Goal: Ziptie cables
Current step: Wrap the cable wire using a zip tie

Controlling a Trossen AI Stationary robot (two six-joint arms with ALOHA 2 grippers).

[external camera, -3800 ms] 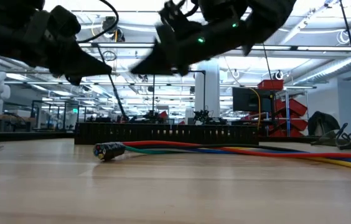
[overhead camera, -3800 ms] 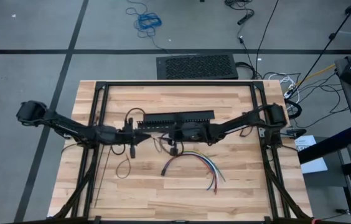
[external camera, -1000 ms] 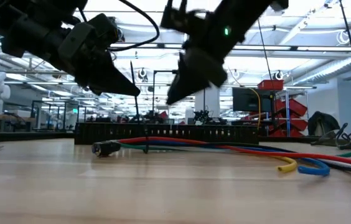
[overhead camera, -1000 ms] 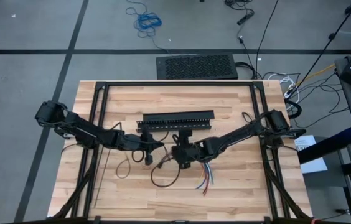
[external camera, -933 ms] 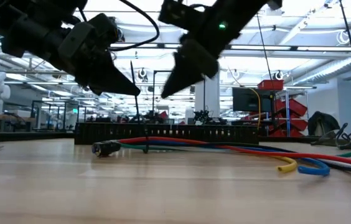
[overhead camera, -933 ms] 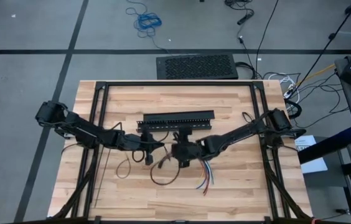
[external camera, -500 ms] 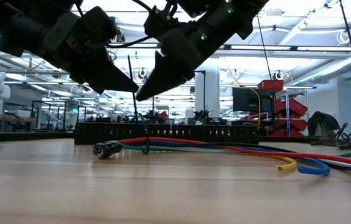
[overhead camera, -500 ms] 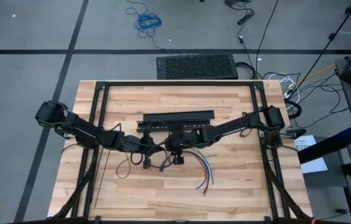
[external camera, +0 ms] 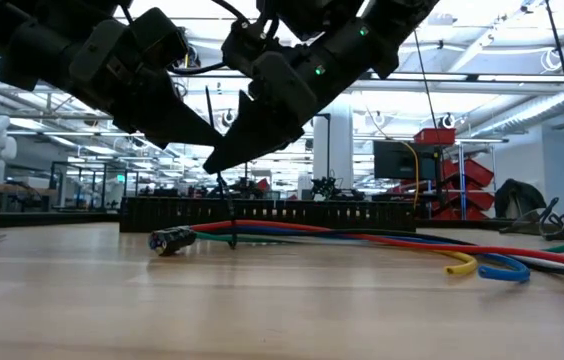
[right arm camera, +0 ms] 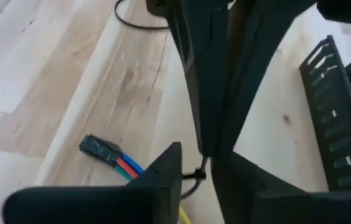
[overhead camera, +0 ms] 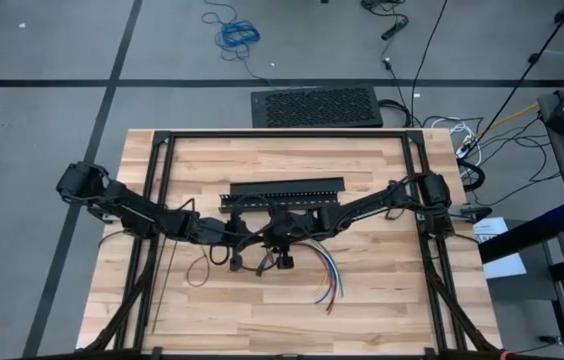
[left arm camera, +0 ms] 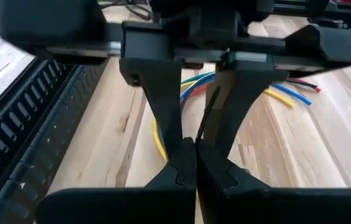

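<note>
Both grippers meet on the ziptie well above the cables, so my right gripper should keep the tail while my left gripper takes hold low at the cables [external camera: 232, 236].
The cables [overhead camera: 324, 275] lie on the wood table, coloured ends fanned toward the near edge. Their taped end [external camera: 172, 240] rests flat on the boards. A thin black ziptie [external camera: 224, 205] stands nearly upright above them. My left gripper [overhead camera: 247, 243] is shut on that strap near mid-table. My right gripper [overhead camera: 268, 243] sits right beside it, tilted down, fingers open on either side of the strap [right arm camera: 195, 175] and of the left fingertips. I cannot tell whether it touches the strap. My left gripper [left arm camera: 194, 163] pinches the ziptie between its two shut fingertips, part-way up the strap [left arm camera: 210, 112]. The fingers slant down from the table's left and lie across it. The strap stands about upright; its free end rises above the fingers and its lower end reaches down to the cables.
A long black slotted channel [overhead camera: 282, 192] lies just beyond the grippers. Another thin black loop [overhead camera: 199, 270] lies on the boards left of the cables. Black frame rails [overhead camera: 157, 200] run along the table's sides and far edge. Bare wood shows toward the near edge.
My right gripper has moved toward the table's left, up to the left gripper. It has tipped so that its fingers point down at the strap. The left gripper has stayed shut and almost still.
</note>
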